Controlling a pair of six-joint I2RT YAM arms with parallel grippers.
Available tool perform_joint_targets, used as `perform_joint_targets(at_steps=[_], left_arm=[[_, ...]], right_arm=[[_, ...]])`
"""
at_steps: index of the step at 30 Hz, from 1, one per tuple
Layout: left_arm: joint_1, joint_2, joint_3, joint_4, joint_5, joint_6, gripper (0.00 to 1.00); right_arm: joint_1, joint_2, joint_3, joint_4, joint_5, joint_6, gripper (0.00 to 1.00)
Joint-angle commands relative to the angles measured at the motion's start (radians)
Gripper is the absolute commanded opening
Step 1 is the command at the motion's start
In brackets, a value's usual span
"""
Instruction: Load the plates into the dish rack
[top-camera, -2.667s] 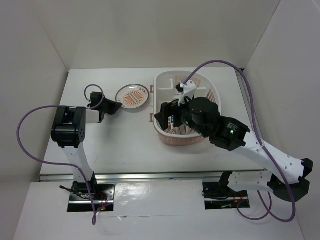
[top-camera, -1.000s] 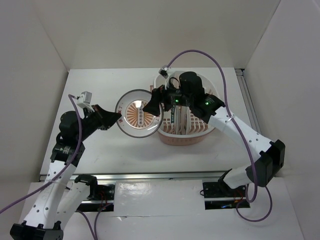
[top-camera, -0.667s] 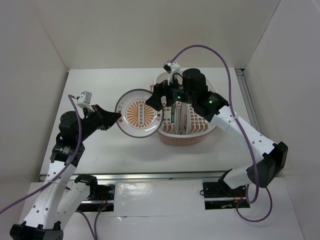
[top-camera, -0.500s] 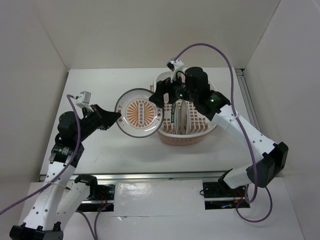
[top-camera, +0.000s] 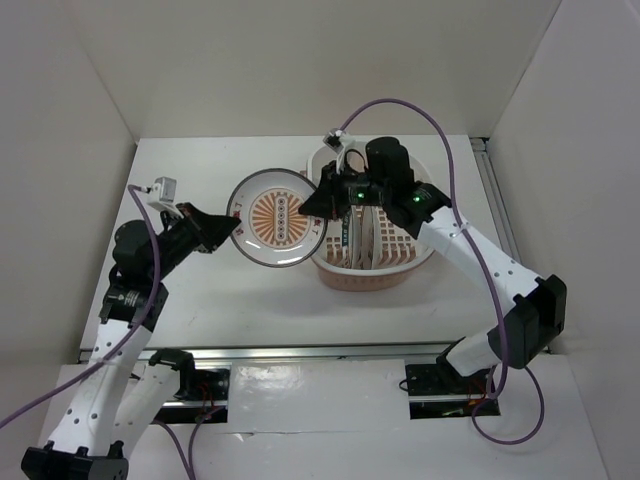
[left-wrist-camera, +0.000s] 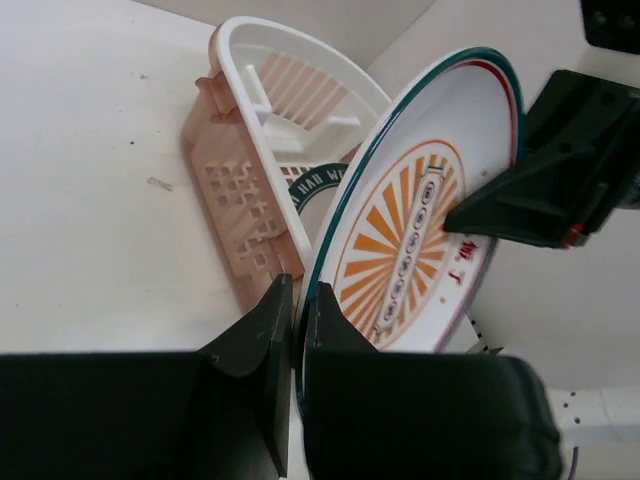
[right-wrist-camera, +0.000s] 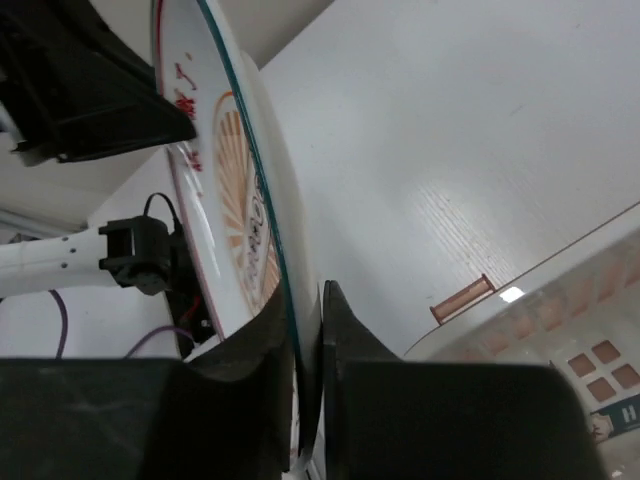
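Observation:
Next, my right gripper lets go of the sunburst plate in the open rack slots (top-camera: 388, 236) beside the standing plate farthest from my left gripper.
A white plate (top-camera: 275, 218) with an orange sunburst pattern and a thin teal rim hangs tilted in the air, just left of the pink-and-white dish rack (top-camera: 365, 281). My left gripper (top-camera: 232, 228) is shut on its left rim, seen up close in the left wrist view at the gripper (left-wrist-camera: 300, 290) and plate (left-wrist-camera: 430, 240). My right gripper (top-camera: 318, 205) is shut on the opposite rim; its wrist view shows the gripper (right-wrist-camera: 305, 295) pinching the plate (right-wrist-camera: 215, 150). Two more plates (top-camera: 355, 235) stand on edge inside the rack, one with teal lettering (left-wrist-camera: 315, 180).
The rack (left-wrist-camera: 240, 190) stands at the right middle of the white table, its small handle (right-wrist-camera: 462, 299) facing the held plate. White walls close in the table on three sides. The right arm's purple cable (top-camera: 400, 105) arcs above the rack.
My right gripper has closed on the plate's right rim, having stood open beside it. The plate has been lifted well up off the table. The left gripper kept its grip.

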Motion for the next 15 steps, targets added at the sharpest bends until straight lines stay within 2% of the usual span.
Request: perform_joint_targets(at_steps=[1, 2, 3, 4, 5, 6, 7, 8, 11, 12, 15], left_arm=[[-0.002, 0.016, 0.038, 0.171, 0.045, -0.079, 0.0], [-0.002, 0.033, 0.038, 0.152, 0.045, -0.079, 0.0], [-0.002, 0.033, 0.053, 0.13, 0.031, -0.069, 0.09], [-0.002, 0.047, 0.067, 0.11, 0.019, -0.069, 0.31], [-0.002, 0.047, 0.076, 0.054, -0.01, -0.046, 0.59], [-0.002, 0.062, 0.096, 0.024, -0.024, -0.03, 0.94], [-0.002, 0.076, 0.105, -0.006, -0.039, -0.015, 1.0], [-0.002, 0.076, 0.118, -0.084, -0.085, 0.019, 1.0], [-0.002, 0.096, 0.173, -0.215, -0.194, 0.057, 1.0], [-0.002, 0.108, 0.194, -0.291, -0.203, 0.078, 1.0], [-0.002, 0.108, 0.194, -0.341, -0.19, 0.125, 1.0]], right_arm=[[-0.005, 0.012, 0.001, 0.031, -0.026, -0.013, 0.07], [-0.005, 0.012, 0.01, 0.004, 0.017, -0.004, 0.01], [-0.014, 0.001, 0.03, -0.006, 0.042, -0.004, 0.01], [-0.014, 0.001, 0.045, -0.019, 0.069, -0.004, 0.0], [-0.037, -0.028, 0.06, -0.053, 0.155, 0.012, 0.0], [-0.048, -0.043, 0.091, -0.073, 0.215, 0.021, 0.0], [-0.059, -0.06, 0.109, -0.094, 0.288, 0.03, 0.0], [-0.072, -0.096, 0.131, -0.148, 0.433, 0.03, 0.0], [-0.082, -0.17, 0.206, -0.226, 0.658, 0.039, 0.0], [-0.082, -0.186, 0.243, -0.275, 0.789, 0.039, 0.0], [-0.091, -0.221, 0.295, -0.377, 1.01, 0.03, 0.0]])
